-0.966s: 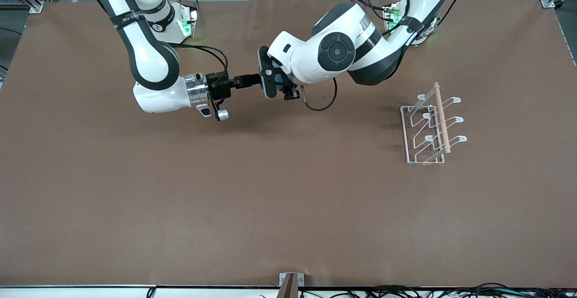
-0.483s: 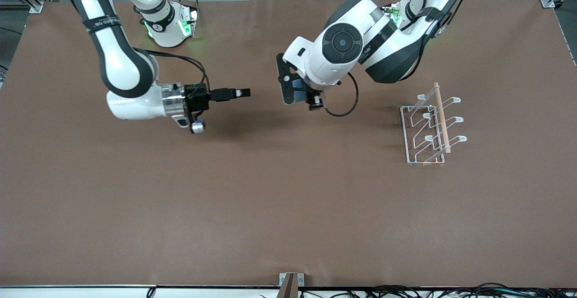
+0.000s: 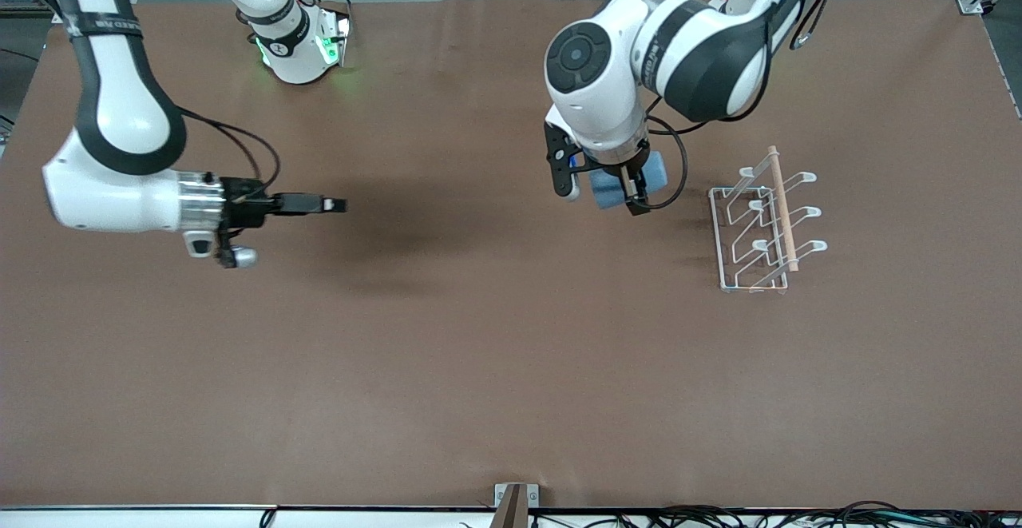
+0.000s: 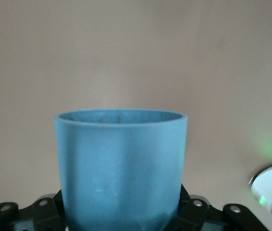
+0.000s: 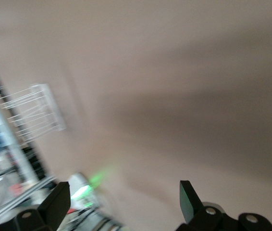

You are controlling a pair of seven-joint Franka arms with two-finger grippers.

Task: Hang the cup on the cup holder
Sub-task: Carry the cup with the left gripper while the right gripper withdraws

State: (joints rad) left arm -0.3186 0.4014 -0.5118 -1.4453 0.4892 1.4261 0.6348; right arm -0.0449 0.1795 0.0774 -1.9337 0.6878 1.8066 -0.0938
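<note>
I will release the light-blue cup from my left gripper on the cup holder's peg (image 3: 761,250) facing the table's middle, nearest the cable-lined table edge. The cup is now in the air beside the holder.
The light-blue cup (image 3: 653,171) is held in my left gripper (image 3: 600,186), which is shut on it up in the air over the table, close beside the cup holder. In the left wrist view the cup (image 4: 121,163) fills the middle with its open rim pointing away from the wrist. The white wire cup holder (image 3: 758,228) stands toward the left arm's end of the table, with its wooden rod (image 3: 782,208) along the top and all prongs bare. My right gripper (image 3: 335,205) is open and empty, over the table toward the right arm's end.
The brown table cover (image 3: 511,368) spreads under both arms. The right arm's base (image 3: 299,41) shows a green light. The cup holder also shows, small and blurred, in the right wrist view (image 5: 35,113). Cables lie along the table edge nearest the front camera.
The two grippers were together at the cup. The right gripper has let go and drawn back toward its own end. The left gripper has carried the cup toward the cup holder.
</note>
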